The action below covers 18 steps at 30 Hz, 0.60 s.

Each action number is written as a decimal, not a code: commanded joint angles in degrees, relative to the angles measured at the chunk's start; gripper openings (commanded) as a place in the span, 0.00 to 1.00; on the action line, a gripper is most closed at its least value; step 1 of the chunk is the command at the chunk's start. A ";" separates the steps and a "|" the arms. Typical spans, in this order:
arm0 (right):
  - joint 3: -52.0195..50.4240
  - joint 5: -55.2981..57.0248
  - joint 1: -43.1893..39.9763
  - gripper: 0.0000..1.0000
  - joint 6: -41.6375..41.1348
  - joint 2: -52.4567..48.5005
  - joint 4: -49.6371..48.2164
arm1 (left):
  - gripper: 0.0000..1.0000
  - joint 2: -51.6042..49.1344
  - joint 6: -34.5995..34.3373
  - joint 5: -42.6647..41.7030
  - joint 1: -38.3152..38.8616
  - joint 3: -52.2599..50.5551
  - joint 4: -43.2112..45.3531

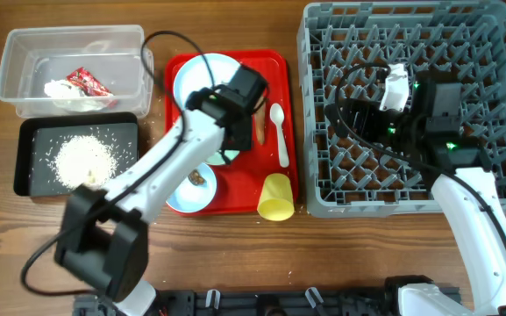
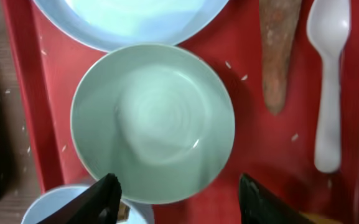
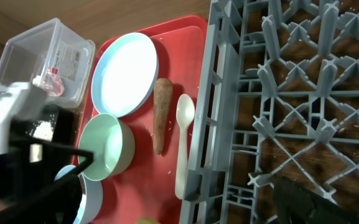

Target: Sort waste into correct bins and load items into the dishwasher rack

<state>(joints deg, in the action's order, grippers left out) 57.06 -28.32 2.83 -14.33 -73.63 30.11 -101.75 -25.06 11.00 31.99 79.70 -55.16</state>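
Observation:
The robot's left gripper will next move to the blue bowl with the brown lump and grab the blue bowl's rim [image 1: 217,185] [image 2: 150,214], on the side by the yellow cup.
My left gripper [image 2: 179,199] is open and empty, hovering over a pale green bowl [image 2: 154,121] on the red tray; in the overhead view the gripper [image 1: 229,133] hides most of that bowl. Also on the tray are the pale plate [image 1: 198,75], the orange-brown stick [image 2: 277,56], the white spoon [image 2: 328,87], a blue bowl [image 1: 185,191] holding a brown lump [image 1: 198,177], and the yellow cup [image 1: 276,197] on its side. My right gripper [image 1: 351,118] is open and empty over the grey rack [image 1: 498,53], near its left wall [image 3: 219,124].
The clear tub [image 1: 24,61] at the back left holds the red-and-white wrapper [image 1: 89,82] and white tissue [image 1: 64,90]. The black tray [image 1: 26,158] in front of it holds rice [image 1: 83,158]. Loose rice grains lie on the red tray [image 2: 17,93].

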 commanded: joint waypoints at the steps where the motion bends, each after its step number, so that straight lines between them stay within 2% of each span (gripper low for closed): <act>1: 1.33 -0.66 0.11 1.00 -0.66 -0.33 0.04 | 0.61 1.18 -5.77 -4.15 -0.98 0.79 -5.90; 6: 1.33 -0.66 0.11 1.00 -0.66 -0.33 0.07 | 0.59 1.18 -11.91 -4.15 -0.59 -5.73 -7.02; 11: 1.33 -0.68 0.11 1.00 -0.66 -0.33 -0.04 | 0.50 1.18 -13.33 -4.17 -0.59 -15.63 0.63; 13: 1.33 -0.70 0.11 1.00 -0.68 -0.33 0.02 | 0.40 1.18 -13.31 -5.25 -0.59 -18.95 4.92; 17: 1.33 -0.70 0.11 1.00 -0.70 -0.33 0.17 | 0.07 1.18 -13.31 -6.71 -0.59 -21.75 8.24; 18: 1.33 -0.68 0.11 1.00 -0.68 -0.33 0.15 | 0.04 1.18 -13.31 -6.71 -0.59 -21.73 8.24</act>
<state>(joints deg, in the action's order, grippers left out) 57.06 -28.32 2.83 -14.33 -73.63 30.24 -100.84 -37.82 5.39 31.22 58.54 -47.44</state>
